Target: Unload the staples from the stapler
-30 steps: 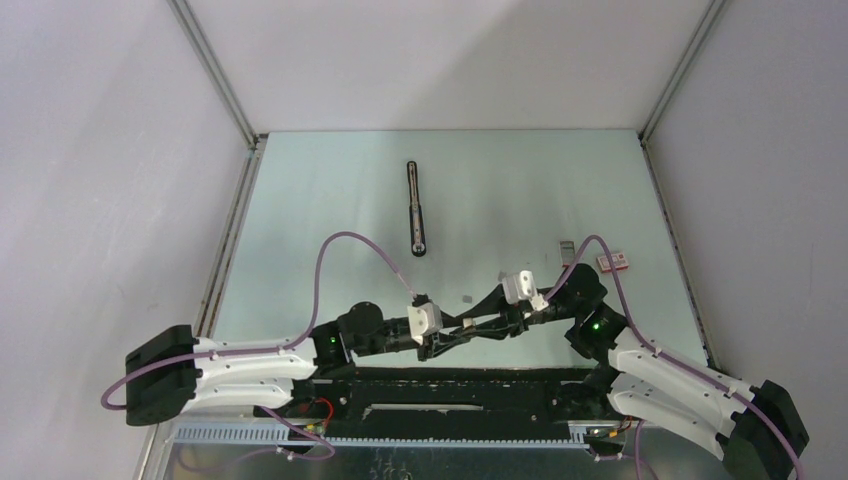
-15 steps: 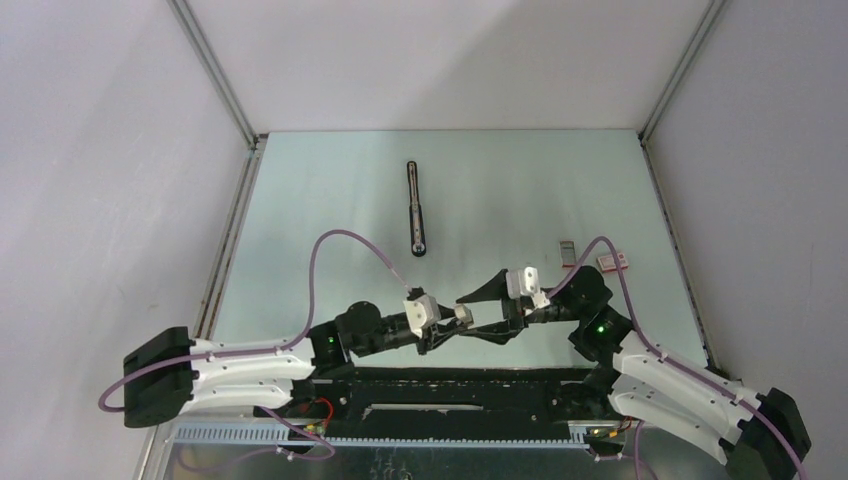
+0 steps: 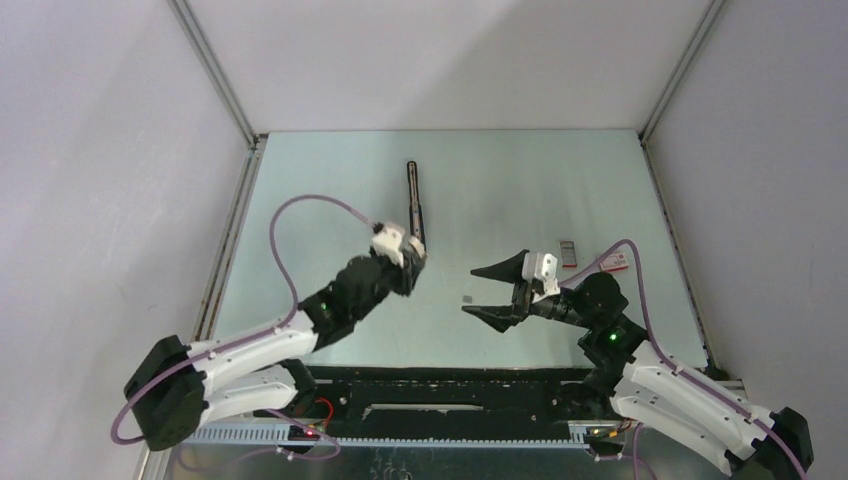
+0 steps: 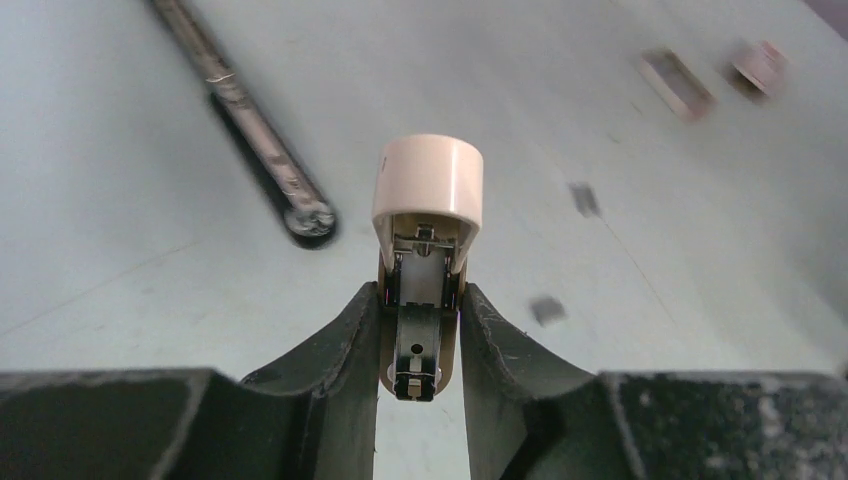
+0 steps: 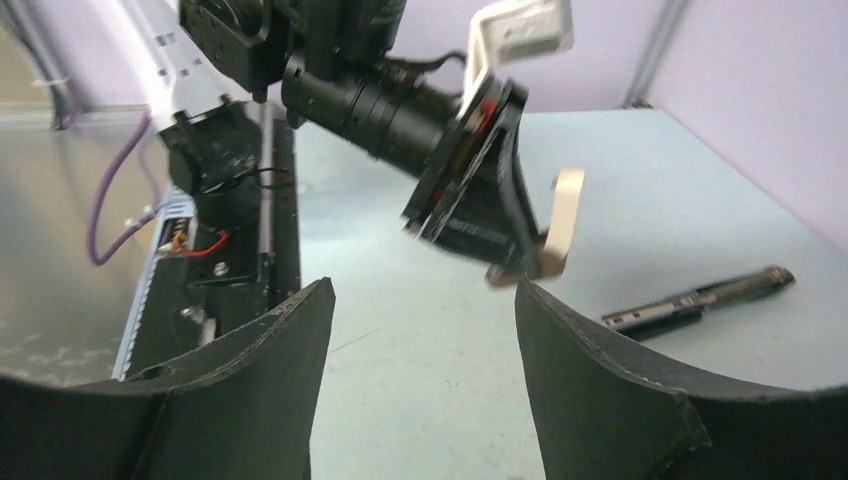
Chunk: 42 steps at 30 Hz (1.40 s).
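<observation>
The short silvery-beige piece will be released from my left gripper beside the stapler's near half (image 3: 401, 231) (image 4: 216, 190), on that gripper's own side.
The stapler (image 3: 412, 195), a long thin black bar with a silvery strip, lies flat at the far middle of the table; it also shows as the stapler (image 4: 245, 115) and the stapler (image 5: 700, 298). My left gripper (image 3: 408, 265) hovers at its near end, shut on a short silvery-beige piece (image 4: 428, 190) that points forward between the jaws. The right gripper (image 3: 484, 292) hangs wide open and holds nothing, to the right of the left one; its fingers (image 5: 270, 350) frame bare table. I cannot make out staples for sure; two small grey bits (image 4: 585, 198) lie blurred on the table.
A small grey rectangular piece (image 3: 567, 252) and a red-and-white box (image 3: 616, 262) lie at the right, behind the right arm. Grey walls enclose the table on three sides. The arm bases and a black rail (image 3: 450, 385) run along the near edge.
The right gripper opened and let go of the beige piece, then drew back to the right. The left arm carried the piece away from the near middle, up and left toward the black bar.
</observation>
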Motion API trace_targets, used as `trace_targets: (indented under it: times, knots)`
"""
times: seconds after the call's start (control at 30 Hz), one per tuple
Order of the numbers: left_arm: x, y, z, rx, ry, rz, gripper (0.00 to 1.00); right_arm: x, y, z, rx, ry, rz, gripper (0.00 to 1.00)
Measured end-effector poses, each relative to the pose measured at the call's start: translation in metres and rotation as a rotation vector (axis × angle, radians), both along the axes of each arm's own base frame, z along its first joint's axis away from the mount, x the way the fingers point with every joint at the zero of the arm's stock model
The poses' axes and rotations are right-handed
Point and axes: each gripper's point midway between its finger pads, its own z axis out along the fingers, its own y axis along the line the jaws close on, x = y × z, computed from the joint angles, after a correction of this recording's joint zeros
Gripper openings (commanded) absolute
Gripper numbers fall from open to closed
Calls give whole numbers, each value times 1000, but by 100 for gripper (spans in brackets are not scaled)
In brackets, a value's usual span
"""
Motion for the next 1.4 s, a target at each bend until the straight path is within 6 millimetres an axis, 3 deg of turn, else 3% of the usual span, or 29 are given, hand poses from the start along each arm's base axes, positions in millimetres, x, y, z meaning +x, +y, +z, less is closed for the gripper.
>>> trace_targets:
  times: [0.2,0.37,0.57,0.73,1.0,1.27,1.4]
  knots:
    - [82,38,8,-3,157,323,0,30,-10,-7,14,128,-191,74]
    - [115,52,-30,75,289,465,0,49,-21,-17,30,248,-333,73]
    - [127,73,-74,151,411,578,0,60,-31,-31,27,353,-434,72]
    - [144,81,-81,152,431,634,0,64,-36,-42,14,413,-486,72]
    - [164,69,-100,153,461,647,2,67,-39,-56,-15,468,-522,72]
    - [163,70,-127,198,502,653,16,68,-40,-59,-23,477,-532,72]
    - [168,69,-127,193,500,655,32,68,-40,-60,-26,479,-534,72]
